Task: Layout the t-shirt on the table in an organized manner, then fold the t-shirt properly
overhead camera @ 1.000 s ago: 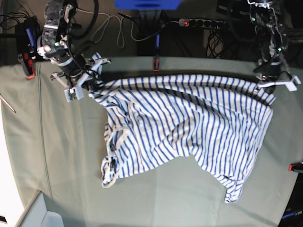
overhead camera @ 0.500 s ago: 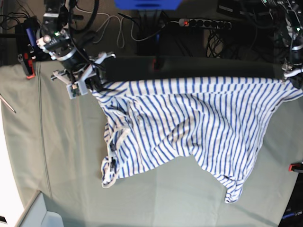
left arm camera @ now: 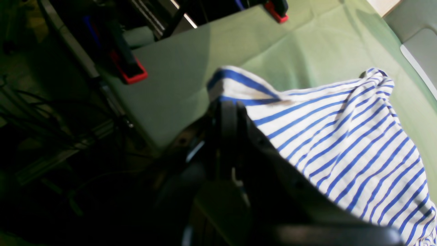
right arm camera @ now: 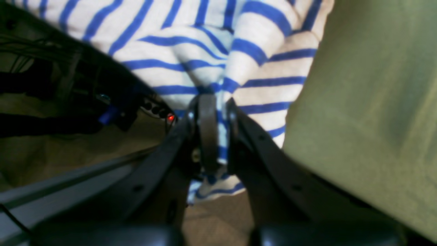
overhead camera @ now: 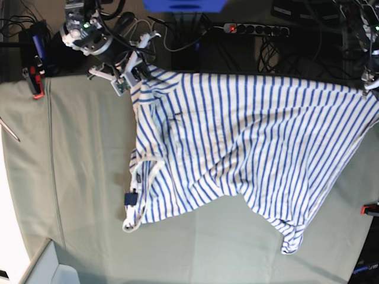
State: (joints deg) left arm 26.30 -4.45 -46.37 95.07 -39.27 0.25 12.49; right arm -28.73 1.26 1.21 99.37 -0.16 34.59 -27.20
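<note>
Next, I open my right gripper, which pinches bunched fabric inside the t-shirt's corner, and take the fabric nearer the t-shirt's side edge (right arm camera: 282, 108) before I lift the t-shirt.
The blue-striped white t-shirt (overhead camera: 237, 148) hangs stretched between my two grippers along the back edge of the table (overhead camera: 71, 177), and its lower part rests on the cloth. My right gripper (overhead camera: 130, 72) is shut on the shirt's back-left corner; the right wrist view shows the fingers (right arm camera: 208, 130) pinching bunched striped fabric (right arm camera: 205, 51). My left gripper (overhead camera: 370, 87) is shut on the back-right corner at the frame edge. In the left wrist view the t-shirt (left arm camera: 341, 136) drapes away from the pinched edge (left arm camera: 225, 102). The collar with its dark label (overhead camera: 130, 198) lies at the front left.
Red clamps (overhead camera: 37, 89) (overhead camera: 370, 208) sit on the table's left and right edges, another red clamp (left arm camera: 131, 73) on the back edge. Cables and a power strip (overhead camera: 254, 28) lie behind the table. A grey bin (overhead camera: 47, 266) stands at the front-left corner.
Both grippers have risen and pulled toward the back, the left one also outward. The shirt's back edge has lifted and spread wide and taut; the collar side has shifted slightly.
</note>
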